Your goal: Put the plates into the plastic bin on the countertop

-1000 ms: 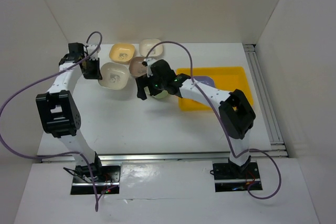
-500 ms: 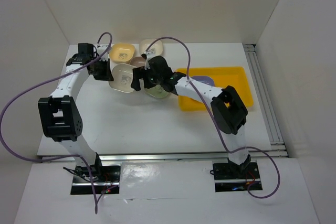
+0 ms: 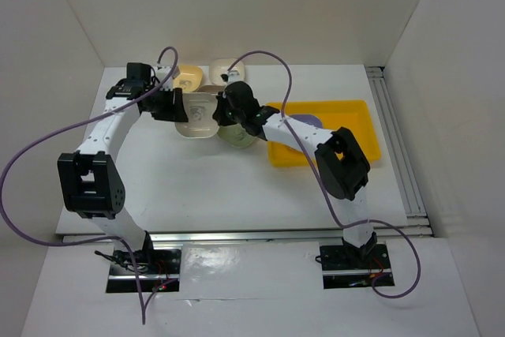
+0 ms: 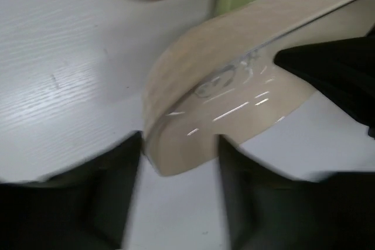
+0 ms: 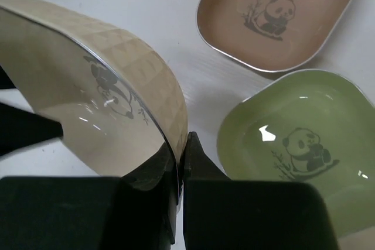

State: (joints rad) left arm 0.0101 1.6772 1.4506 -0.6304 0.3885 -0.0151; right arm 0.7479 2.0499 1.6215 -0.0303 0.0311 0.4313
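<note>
My right gripper needs to set the cream plate down on the lilac plate inside the plastic bin [image 3: 304,131], where I need to leave it.
A cream plate [image 3: 197,116] hangs tilted over the countertop [image 3: 197,187] between both arms. My right gripper [image 3: 218,113] is shut on its rim [image 5: 176,127], one finger inside the plate and one outside. My left gripper [image 3: 180,108] is open, with the plate's opposite corner [image 4: 181,156] lying between its spread fingers. A green plate [image 5: 293,144] and a brown plate [image 5: 275,16] sit flat just beside the right fingers. The plastic bin [image 3: 355,112] lies at the right with a lilac plate [image 3: 309,122] in it.
A yellow plate [image 3: 188,76] and another cream plate [image 3: 233,69] sit at the back of the table, partly behind the arms and cables. White walls close the table in on three sides. A metal rail [image 3: 394,140] runs along the right edge.
The left gripper carried the cream plate to the right and has opened. The right gripper moved slightly toward the back and shut on the plate's rim.
</note>
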